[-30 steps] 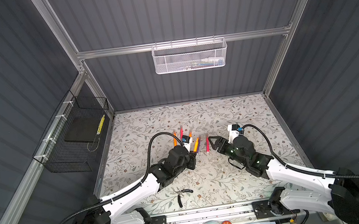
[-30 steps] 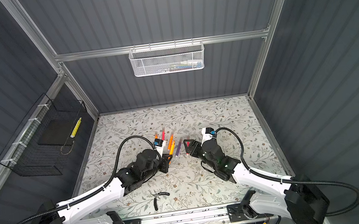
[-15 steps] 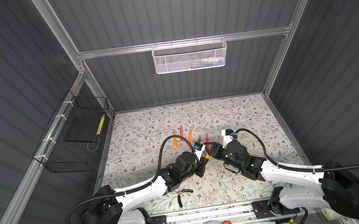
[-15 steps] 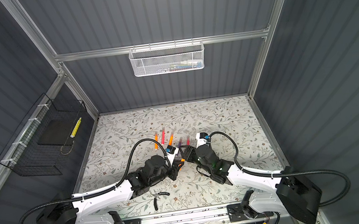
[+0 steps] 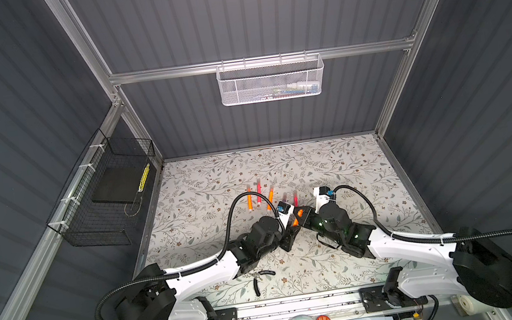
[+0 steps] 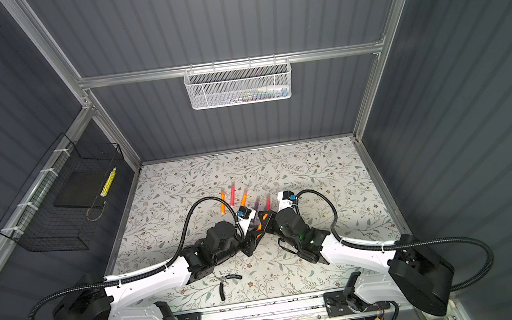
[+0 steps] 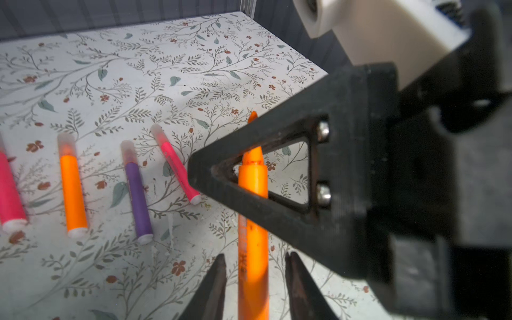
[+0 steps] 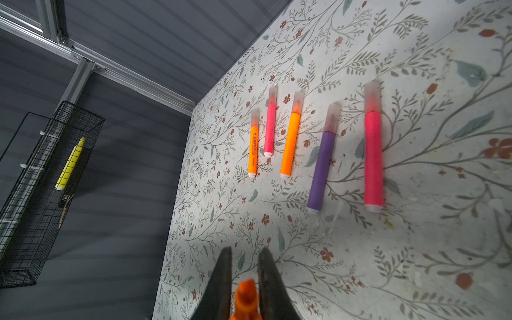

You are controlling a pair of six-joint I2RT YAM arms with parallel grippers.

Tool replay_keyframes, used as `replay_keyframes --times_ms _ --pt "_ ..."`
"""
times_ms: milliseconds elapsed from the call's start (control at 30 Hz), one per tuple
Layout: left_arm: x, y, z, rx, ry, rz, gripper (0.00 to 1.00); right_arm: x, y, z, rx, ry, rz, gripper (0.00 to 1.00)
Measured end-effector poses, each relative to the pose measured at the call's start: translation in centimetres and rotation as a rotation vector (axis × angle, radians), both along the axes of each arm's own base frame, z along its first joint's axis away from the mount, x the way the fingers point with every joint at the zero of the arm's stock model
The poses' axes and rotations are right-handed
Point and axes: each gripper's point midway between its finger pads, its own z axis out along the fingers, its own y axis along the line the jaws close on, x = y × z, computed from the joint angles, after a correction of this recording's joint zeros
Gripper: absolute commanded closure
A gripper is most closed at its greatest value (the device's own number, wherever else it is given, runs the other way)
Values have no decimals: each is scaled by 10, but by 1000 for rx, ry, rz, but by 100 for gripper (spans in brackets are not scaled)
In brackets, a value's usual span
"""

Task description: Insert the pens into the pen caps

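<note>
The orange pen is held by my right gripper near its tip, where a cap goes, so next my left gripper takes the pen's body point(image 7: 253, 269) to free my right gripper.
An uncapped orange pen point(image 7: 253, 266) hangs above the mat between the two arms. My right gripper point(image 8: 246, 250) is shut on it near its bare pointed tip point(image 8: 245, 291), and its black finger point(image 7: 291, 221) crosses the barrel. My left gripper point(image 7: 255, 255) is open around the barrel, with a gap on each side. In both top views the grippers meet at the front middle point(image 5: 294, 222) point(image 6: 261, 225). Behind them lie several pens in a row, orange point(image 8: 290, 141), purple point(image 8: 322, 166) and pink point(image 8: 374, 155), each with one of the translucent pen caps point(image 8: 372, 94) on its tip.
Black-handled pliers point(image 5: 261, 278) lie near the front edge under the left arm. A black wire basket point(image 5: 103, 199) on the left wall holds a yellow pen point(image 5: 144, 178). A white mesh basket point(image 5: 271, 80) hangs on the back wall.
Both arms drew back from the pen row and met at the front middle, the left carrying the orange pen. The right gripper shut on the pen and the left jaws opened off it.
</note>
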Motion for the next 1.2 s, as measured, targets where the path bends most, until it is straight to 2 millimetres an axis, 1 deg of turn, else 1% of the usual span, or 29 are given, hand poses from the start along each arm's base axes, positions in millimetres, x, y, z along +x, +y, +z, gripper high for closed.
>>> replay_keyframes --times_ms 33,100,200,233,400,467,500,533,567,667,700,733,800,867,933,967,1000,1033,1067,1100,1133,1200 --pt "0 -1 -2 2 2 -2 55 -1 1 1 1 -1 3 94" --pt "1 -4 -8 6 7 -5 57 -2 3 1 0 -2 7 94" --pt "2 -6 -15 18 14 -5 58 -4 4 1 -1 -3 10 94" --pt "2 -6 -15 16 13 -5 60 -4 4 1 -1 -3 11 95" --pt "4 -11 -14 -2 7 -7 77 -5 5 1 1 -4 10 94" --pt "5 -12 -15 -7 6 -4 87 -5 5 1 2 -4 7 94" --pt "7 -12 -17 -6 7 1 93 -5 5 1 1 -4 4 93" --pt "7 -13 -17 -8 6 1 99 -4 4 1 -1 -3 0 90" --pt "8 -14 -18 -9 3 1 100 -4 4 0 -3 -3 -3 82" --pt "9 -15 -17 -17 -2 5 100 -3 1 1 -3 -5 -18 51" --pt "10 -15 -17 -18 -6 10 100 -3 -1 1 -9 -5 -26 45" --pt "11 -14 -17 -16 -9 17 100 -4 -5 1 -25 -4 -34 42" --pt "14 -10 -19 -8 -15 41 100 -6 -20 2 -91 7 -68 42" --pt "18 0 -27 3 -6 69 100 -6 -37 9 -164 27 -120 42" --pt "23 14 -37 15 19 103 100 -4 -57 19 -236 57 -188 41" --pt "26 22 -44 22 33 124 100 -4 -72 22 -276 76 -229 41" --pt "29 28 -49 30 45 140 100 -5 -87 21 -317 97 -266 40" --pt "31 32 -53 35 54 154 100 -8 -100 17 -355 121 -290 39" --pt "31 36 -55 38 59 160 100 -14 -117 8 -405 158 -316 39" --pt "29 37 -57 37 64 154 100 -21 -134 -4 -453 200 -337 40" --pt "26 38 -57 32 66 145 100 -27 -146 -13 -487 235 -350 40" --pt "21 40 -53 18 64 131 100 -42 -173 -37 -564 318 -376 37"
